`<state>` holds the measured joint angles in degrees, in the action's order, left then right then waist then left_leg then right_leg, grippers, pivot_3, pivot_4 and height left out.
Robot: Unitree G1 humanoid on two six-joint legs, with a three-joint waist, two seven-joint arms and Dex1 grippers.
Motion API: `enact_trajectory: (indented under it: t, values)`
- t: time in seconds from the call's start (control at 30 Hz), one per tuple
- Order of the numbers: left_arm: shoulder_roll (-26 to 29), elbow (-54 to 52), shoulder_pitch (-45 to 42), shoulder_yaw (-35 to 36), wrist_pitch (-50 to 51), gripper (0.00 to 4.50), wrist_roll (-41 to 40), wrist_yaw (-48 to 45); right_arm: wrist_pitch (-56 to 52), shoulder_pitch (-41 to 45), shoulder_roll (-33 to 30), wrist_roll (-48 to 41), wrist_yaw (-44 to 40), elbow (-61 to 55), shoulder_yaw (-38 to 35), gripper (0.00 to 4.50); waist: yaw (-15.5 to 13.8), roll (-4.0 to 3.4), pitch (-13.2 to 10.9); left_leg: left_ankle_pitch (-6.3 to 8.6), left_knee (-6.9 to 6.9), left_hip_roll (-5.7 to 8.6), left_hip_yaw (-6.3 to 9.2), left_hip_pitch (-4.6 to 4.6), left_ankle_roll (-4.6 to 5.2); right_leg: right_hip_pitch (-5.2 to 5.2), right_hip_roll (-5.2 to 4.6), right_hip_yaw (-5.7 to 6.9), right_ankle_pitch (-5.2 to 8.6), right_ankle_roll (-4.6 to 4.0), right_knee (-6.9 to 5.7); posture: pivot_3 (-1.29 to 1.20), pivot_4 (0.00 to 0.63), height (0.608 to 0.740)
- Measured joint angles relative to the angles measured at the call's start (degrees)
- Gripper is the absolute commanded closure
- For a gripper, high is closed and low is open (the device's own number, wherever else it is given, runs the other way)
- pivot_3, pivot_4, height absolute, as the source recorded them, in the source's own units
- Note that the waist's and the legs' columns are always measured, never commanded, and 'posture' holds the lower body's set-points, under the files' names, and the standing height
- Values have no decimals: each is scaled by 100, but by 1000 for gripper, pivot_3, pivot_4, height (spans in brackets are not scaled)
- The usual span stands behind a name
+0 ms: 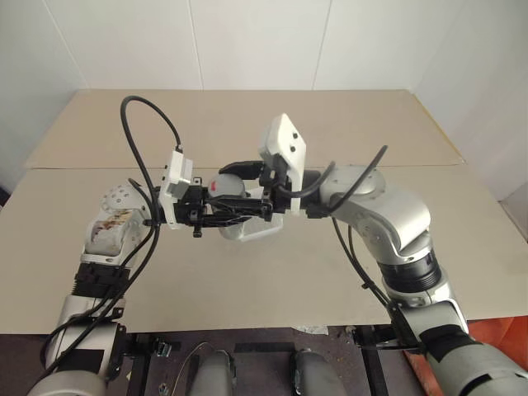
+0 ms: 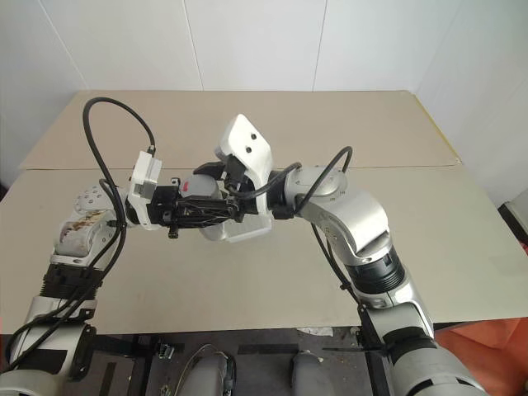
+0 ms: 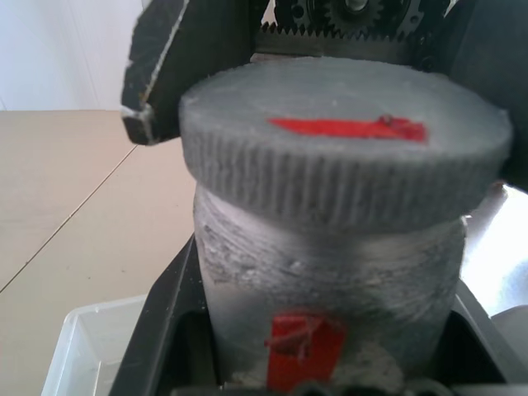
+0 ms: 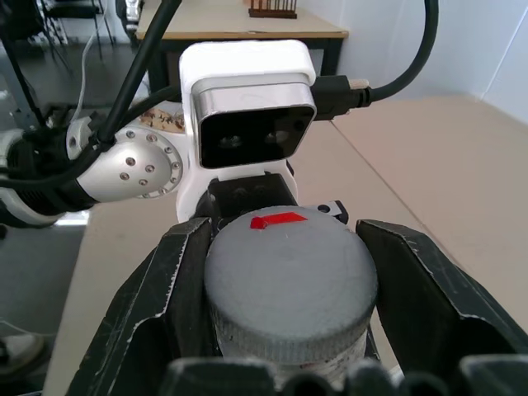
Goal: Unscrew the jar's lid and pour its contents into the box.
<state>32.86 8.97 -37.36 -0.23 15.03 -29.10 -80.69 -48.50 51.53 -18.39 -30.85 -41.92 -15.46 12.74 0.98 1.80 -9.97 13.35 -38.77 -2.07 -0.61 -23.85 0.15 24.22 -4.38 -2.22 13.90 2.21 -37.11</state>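
Note:
I will release the lid with my right gripper on the bare tan table (image 1: 332, 224) beside the white box, on the right gripper's side.
My left gripper (image 3: 322, 338) is shut on the body of the jar (image 3: 330, 272), a grey cylinder with a red stripe, and holds it above the table. The grey ribbed lid (image 3: 346, 165) with a red mark sits on the jar. My right gripper (image 4: 289, 285) is shut on the lid, one black finger pressed against each side of its rim. In the left eye view both grippers meet over the middle of the table, the right gripper (image 1: 241, 188) coming from the right. The translucent white box (image 1: 257, 232) lies on the table just under them. The contents are hidden inside the jar.
The tan table (image 1: 371, 272) stretches wide on both sides, with a seam across it behind the arms. White walls stand beyond its far edge. Black cables loop above the left wrist (image 1: 140, 124).

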Motion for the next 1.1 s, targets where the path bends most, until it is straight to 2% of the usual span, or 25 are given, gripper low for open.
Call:
enact_trajectory:
  t: [0.07,0.17,0.27,0.37,0.5,0.63,0.73,0.9,1.03,1.1]
  values:
    - [51,-5,24,-38,-20,2570,30,-54,-180,51,0,-228,91,27,-250,1749,-1,0,0,0,0,0,0,0,0,0,-1,0,0,0,0,0,150,740]
    - [155,43,161,-43,-20,2570,86,-118,-367,241,-213,-497,276,24,-1007,1749,-13,0,0,0,1,0,0,0,0,-1,-1,1,0,0,1,0,150,740]
    - [191,64,178,-26,-21,2570,94,-100,-441,73,-495,-593,392,-52,-1391,1749,-29,0,0,0,1,0,1,0,0,-3,-2,3,0,0,3,0,150,740]
    - [225,73,185,42,-23,2570,94,-17,-266,-488,-852,-389,486,-224,-1430,1749,-25,0,0,0,2,1,0,-1,0,-2,-2,2,0,1,4,0,150,740]
    - [334,90,233,259,-27,2570,98,206,175,-1631,-1372,341,753,-279,-1414,1749,-21,0,0,0,1,2,-3,-2,0,0,-2,-1,0,1,4,0,150,740]
    - [346,90,282,401,-70,2570,207,633,370,-2548,-1363,939,1214,-89,-1299,1749,13,1,1,0,2,1,-4,1,0,-1,0,-6,0,0,2,0,150,740]
    - [312,90,346,416,-160,2570,321,983,510,-2782,-1224,1297,1480,251,-1106,1749,40,1,1,0,2,1,-5,2,0,0,1,-9,0,0,2,0,150,740]
    - [210,81,349,417,-251,2570,507,1534,846,-2985,-997,1829,1750,722,-865,144,3,1,1,0,2,2,-6,1,0,0,-1,-9,0,1,5,0,150,740]
    - [141,87,277,395,-436,2570,918,2131,578,-2980,-1071,1629,1569,503,-987,37,-16,1,1,0,0,3,-4,0,0,-3,-2,-6,0,1,3,0,150,740]
    - [84,202,-18,255,-847,2570,1463,2646,235,-2854,-1334,1284,1254,192,-1196,37,-47,2,0,0,-1,4,0,-1,0,-6,-2,-2,0,1,4,0,150,740]
